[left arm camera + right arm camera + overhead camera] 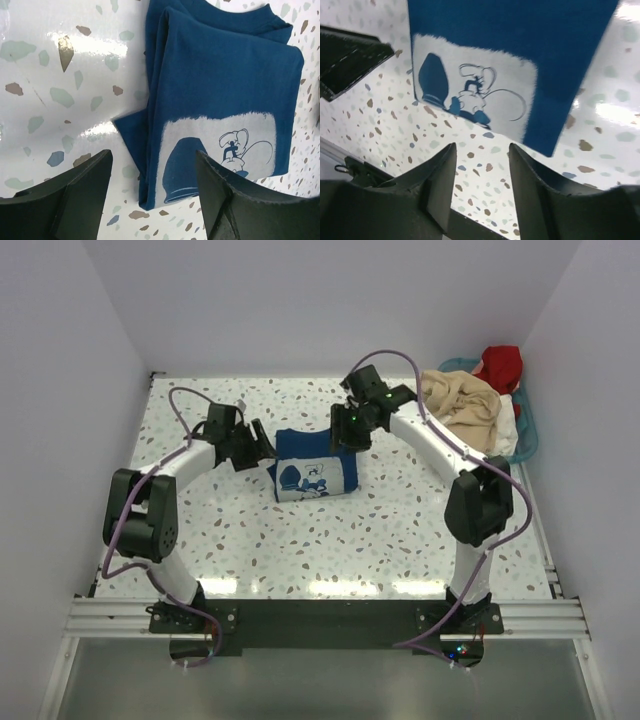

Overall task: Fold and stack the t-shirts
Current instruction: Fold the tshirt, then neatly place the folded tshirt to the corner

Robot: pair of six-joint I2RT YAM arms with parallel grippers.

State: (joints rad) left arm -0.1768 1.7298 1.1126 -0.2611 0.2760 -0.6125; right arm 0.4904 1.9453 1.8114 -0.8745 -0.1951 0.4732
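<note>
My left gripper will next close on the navy t-shirt's side edge (277, 467) (154, 137), where a small corner sticks out next to the white printed graphic.
A navy t-shirt (313, 469) with a white printed graphic lies folded into a small rectangle on the table, mid-back. It fills the left wrist view (225, 90) and the top of the right wrist view (520, 55). My left gripper (268, 452) is open and empty, just left of the shirt's edge; its fingers (85, 180) straddle the shirt's lower corner above it. My right gripper (347, 440) is open and empty, above the shirt's far right side. Beige (462, 398), red (500, 365) and white (508, 430) t-shirts are heaped at the back right.
The heap of shirts sits in a teal plastic basket (528, 425) at the back right corner. White walls enclose the speckled table (380, 540) on three sides. The arm bases stand on a black rail at the near edge.
</note>
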